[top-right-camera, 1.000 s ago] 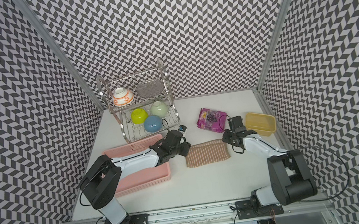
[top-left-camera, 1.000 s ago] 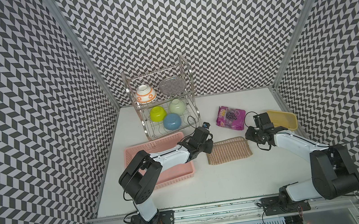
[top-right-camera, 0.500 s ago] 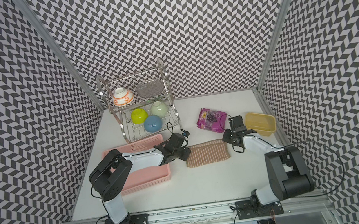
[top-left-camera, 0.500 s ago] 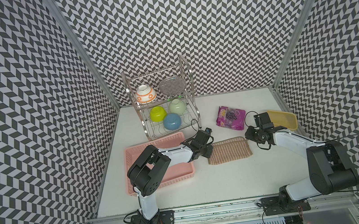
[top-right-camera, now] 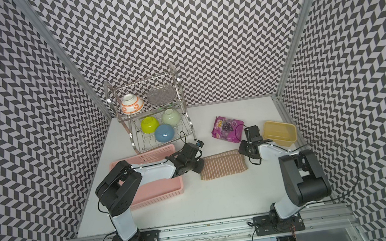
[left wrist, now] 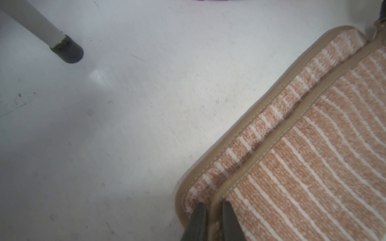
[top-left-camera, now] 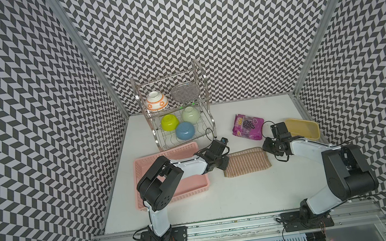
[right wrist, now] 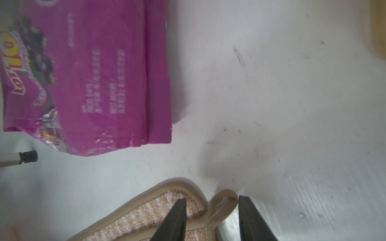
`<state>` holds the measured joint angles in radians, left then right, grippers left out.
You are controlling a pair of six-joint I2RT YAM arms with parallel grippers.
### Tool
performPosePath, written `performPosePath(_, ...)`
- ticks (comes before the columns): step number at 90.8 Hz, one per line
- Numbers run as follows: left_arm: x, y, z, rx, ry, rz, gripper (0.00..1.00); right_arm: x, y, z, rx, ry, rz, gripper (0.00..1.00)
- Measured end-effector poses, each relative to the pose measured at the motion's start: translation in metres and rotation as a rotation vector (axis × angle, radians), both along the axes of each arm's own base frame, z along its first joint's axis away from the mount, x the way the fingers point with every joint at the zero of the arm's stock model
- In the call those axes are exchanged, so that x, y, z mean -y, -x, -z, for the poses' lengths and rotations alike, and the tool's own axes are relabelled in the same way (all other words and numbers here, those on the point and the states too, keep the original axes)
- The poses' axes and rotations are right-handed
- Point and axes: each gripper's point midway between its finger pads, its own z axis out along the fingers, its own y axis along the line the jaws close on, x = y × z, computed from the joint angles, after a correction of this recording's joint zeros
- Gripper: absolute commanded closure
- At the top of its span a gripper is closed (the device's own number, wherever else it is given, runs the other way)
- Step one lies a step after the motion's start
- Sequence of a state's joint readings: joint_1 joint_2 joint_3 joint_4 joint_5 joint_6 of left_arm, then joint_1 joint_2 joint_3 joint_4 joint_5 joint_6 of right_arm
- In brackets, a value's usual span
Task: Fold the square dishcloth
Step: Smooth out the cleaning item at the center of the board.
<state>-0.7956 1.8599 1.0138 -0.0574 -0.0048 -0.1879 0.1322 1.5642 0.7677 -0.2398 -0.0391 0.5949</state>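
Note:
My left gripper and right gripper need to pinch the upper corners [left wrist: 217, 194] and pull them farther over, because the upper layer's edge lies short of the lower layer's edge.
The square dishcloth [top-left-camera: 247, 162] [top-right-camera: 223, 165] lies on the white table folded in two, tan with pale stripes and brown edging. My left gripper [top-left-camera: 226, 166] [top-right-camera: 199, 167] sits low at its far left corner. In the left wrist view the jaws [left wrist: 214, 203] are shut on the edging of the upper layer of the dishcloth [left wrist: 313, 156]. My right gripper [top-left-camera: 266, 148] [top-right-camera: 243, 151] is at the far right corner. There it [right wrist: 212, 199] stands open, one finger over the dishcloth [right wrist: 135, 217], the other on the table, the corner loop [right wrist: 224, 195] between them.
A pink basket [top-left-camera: 180, 148] lies left of the cloth under my left arm. A purple snack bag [top-left-camera: 248, 126] [right wrist: 104, 73] and a yellow tray [top-left-camera: 302, 128] sit just behind the right gripper. The wire dish rack [top-left-camera: 174, 141] with bowls stands at the back; its leg [left wrist: 66, 50] is near.
My left jaws have closed onto the edge of the cloth's upper layer, and the left arm's elbow has swung nearer the basket. The right arm has come down a little.

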Motion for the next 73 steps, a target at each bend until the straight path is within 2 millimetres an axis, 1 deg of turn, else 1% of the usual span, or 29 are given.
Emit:
performPosePath(7,0.000,0.000,-0.001,0.000,0.002,0.000,0.74,0.000,0.000,0.005,-0.010,0.003,0.001,0.57)
performPosePath(11,0.000,0.000,-0.002,-0.001,0.005,-0.002,0.69,0.000,-0.003,0.004,-0.001,0.002,0.001,0.57)
performPosePath(23,0.001,0.001,-0.008,0.004,0.014,0.000,0.69,-0.001,-0.008,0.004,0.011,0.000,0.001,0.57)
performPosePath(36,0.002,0.002,-0.013,0.004,0.027,0.007,0.77,-0.001,-0.010,0.004,0.016,-0.002,0.001,0.58)
performPosePath(49,0.001,0.002,-0.012,-0.005,0.029,0.004,0.86,-0.001,-0.011,0.005,0.017,-0.002,0.002,0.65)
performPosePath(73,-0.001,0.001,-0.012,-0.008,0.028,0.002,0.92,-0.001,-0.011,0.006,0.015,-0.005,0.007,0.78)
